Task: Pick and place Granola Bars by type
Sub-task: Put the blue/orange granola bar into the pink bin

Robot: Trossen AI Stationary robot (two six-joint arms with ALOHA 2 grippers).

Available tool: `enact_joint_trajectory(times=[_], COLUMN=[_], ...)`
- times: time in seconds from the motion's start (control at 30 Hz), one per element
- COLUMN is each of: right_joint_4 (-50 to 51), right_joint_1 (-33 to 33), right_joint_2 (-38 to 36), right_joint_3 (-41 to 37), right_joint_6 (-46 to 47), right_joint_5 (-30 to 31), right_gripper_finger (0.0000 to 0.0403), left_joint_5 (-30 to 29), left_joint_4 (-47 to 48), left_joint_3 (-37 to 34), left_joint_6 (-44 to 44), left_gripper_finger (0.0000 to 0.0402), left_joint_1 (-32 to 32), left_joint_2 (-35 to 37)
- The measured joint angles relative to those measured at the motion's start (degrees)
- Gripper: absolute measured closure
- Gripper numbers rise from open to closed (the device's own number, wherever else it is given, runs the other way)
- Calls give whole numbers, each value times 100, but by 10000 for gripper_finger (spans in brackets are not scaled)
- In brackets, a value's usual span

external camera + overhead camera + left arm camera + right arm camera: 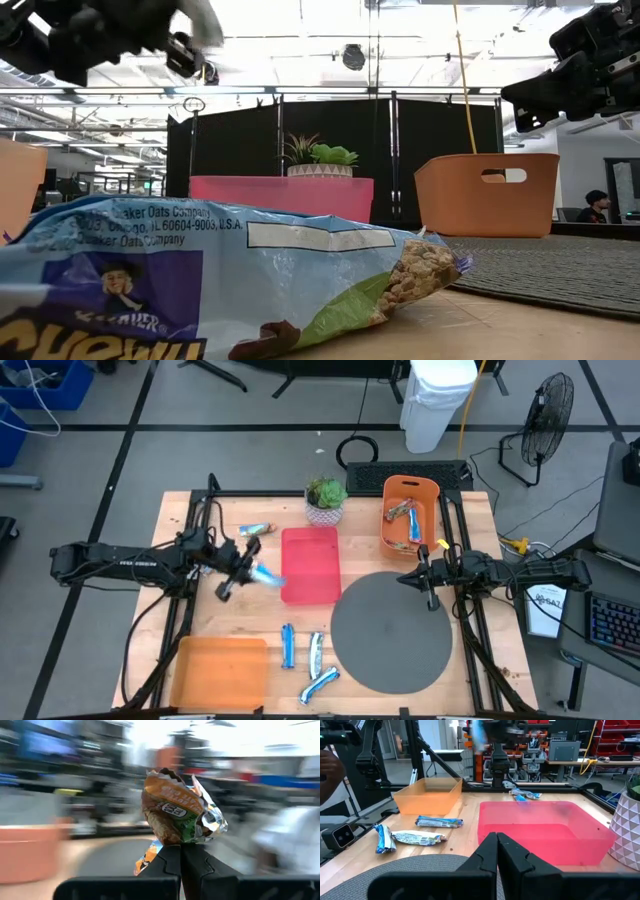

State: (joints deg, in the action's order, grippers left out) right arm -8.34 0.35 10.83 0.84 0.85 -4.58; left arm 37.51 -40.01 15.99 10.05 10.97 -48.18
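Observation:
Next, the left gripper releases the blue granola bar inside the red tray's far end (309,546), near the potted plant.
My left gripper (243,563) is shut on a blue granola bar (266,575) in the air beside the left edge of the red tray (311,565). In the left wrist view the bar (177,810) sticks out past my fingertips. One bar (255,530) lies on the table by the tray's far left corner. Three bars (288,645), (316,650), (320,685) lie on the wood near the front, and one of them fills the low view (200,285). More bars lie in the orange basket (428,490). My right gripper (427,578) is shut and empty over the grey mat's far edge. My left gripper pinches the bar between its two fingers near one end (172,839). The rest of the wrapper stands out beyond the fingertips, with its crimped silver end (212,822) farthest out. The fingers come from the table's left. The bar is lifted clear of the table.
A round grey mat (390,630) lies at the right front. An orange tray (220,670) sits at the near left. A potted plant (326,500) stands behind the red tray. A person shows in the room beyond (597,205).

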Motion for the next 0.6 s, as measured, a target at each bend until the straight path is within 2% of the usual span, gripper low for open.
enact_joint_trajectory(times=[0.07, 0.1, 0.17, 0.23, 0.3, 0.43, 0.47, 0.5, 0.6], right_joint_4=[0, 0, 0, -2, -2, -2, -2, -2, -2], right_joint_1=[0, -1, -1, 1, 1, 1, 0, 1, 0], right_joint_2=[0, 0, 0, 0, 0, 0, 0, 0, 0], right_joint_3=[0, 0, 0, 0, 0, 0, 0, 0, 0], right_joint_6=[0, 0, -1, 1, 2, -1, 1, 1, -1], right_joint_5=[0, 0, 0, 0, 0, 0, 0, 0, 0], right_gripper_finger=[403, 403, 403, 403, 403, 403, 403, 403, 403], left_joint_5=[710, 870, 761, 297, -435, -2722, -3126, -3315, -3200], left_joint_4=[-20, -1, -7, 22, 84, 55, 50, 47, 286], left_joint_3=[2, 2, 2, 2, 2, 4, 7, 11, 126], left_joint_6=[245, 338, 405, 352, 138, -50, -44, -47, -119], left_gripper_finger=[401, 401, 400, 401, 401, 397, 396, 395, 399], left_joint_1=[-3, -3, -3, 4, 6, 10, 15, 15, 3], left_joint_2=[-17, -17, -14, -18, -18, -28, -83, -166, -424])
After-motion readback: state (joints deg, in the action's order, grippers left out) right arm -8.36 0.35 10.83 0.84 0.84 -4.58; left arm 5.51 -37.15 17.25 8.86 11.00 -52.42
